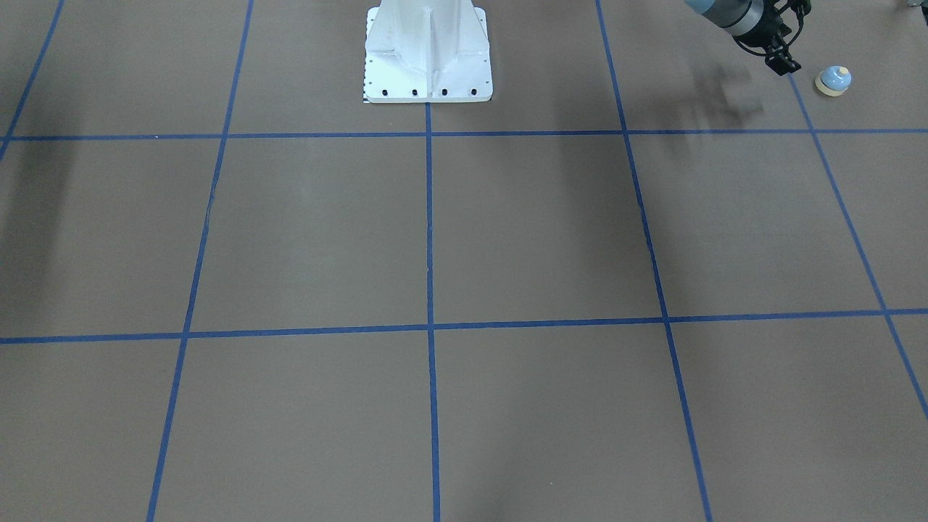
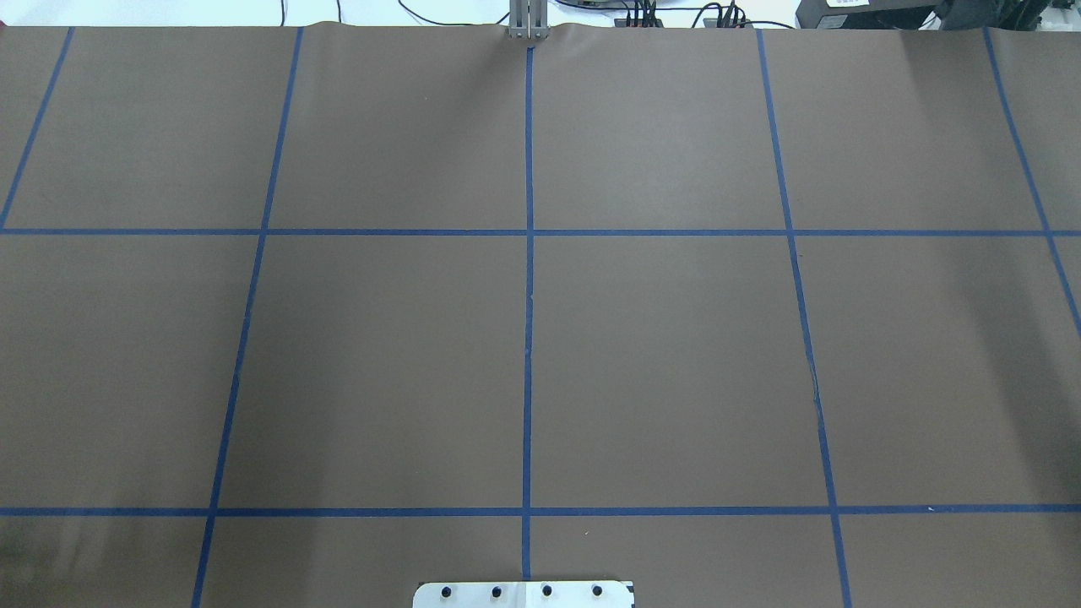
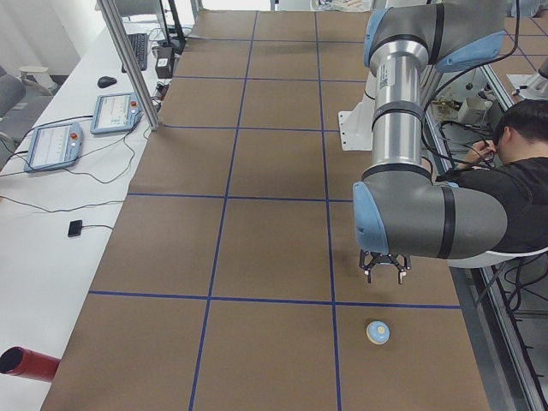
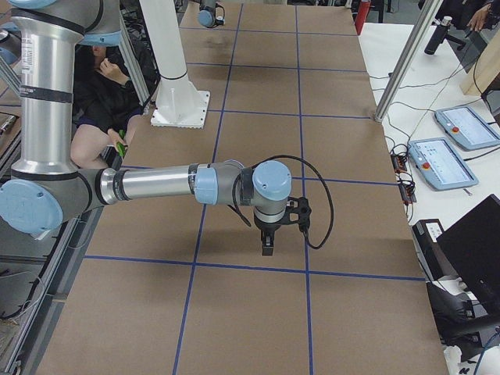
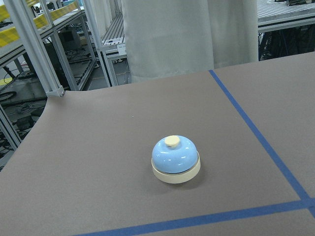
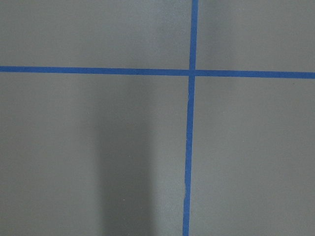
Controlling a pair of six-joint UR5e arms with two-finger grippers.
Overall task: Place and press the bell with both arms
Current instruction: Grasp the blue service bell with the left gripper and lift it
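Note:
I will close my left gripper around the sides of the light-blue bell (image 1: pixel 833 83) (image 5: pixel 175 163), under the bell's cream button.
The light-blue bell (image 1: pixel 832 80) with its cream button stands upright on the brown table near the robot's left end. It also shows in the exterior left view (image 3: pixel 378 331) and in the middle of the left wrist view (image 5: pixel 175 158). My left gripper (image 1: pixel 783 61) hangs above the table a short way from the bell, apart from it, with its fingers spread and empty (image 3: pixel 384 267). My right gripper (image 4: pixel 267 241) points down over a blue tape crossing and holds nothing I can see. It is open. Neither arm shows in the overhead view.
The white bolted pedestal (image 1: pixel 428 58) stands at the robot's edge of the table. Blue tape lines (image 2: pixel 528 338) divide the brown surface into squares. A seated person (image 3: pixel 514 163) is beside the robot. Teach pendants (image 3: pixel 51 144) and a red cylinder (image 3: pixel 26 364) lie on the white bench.

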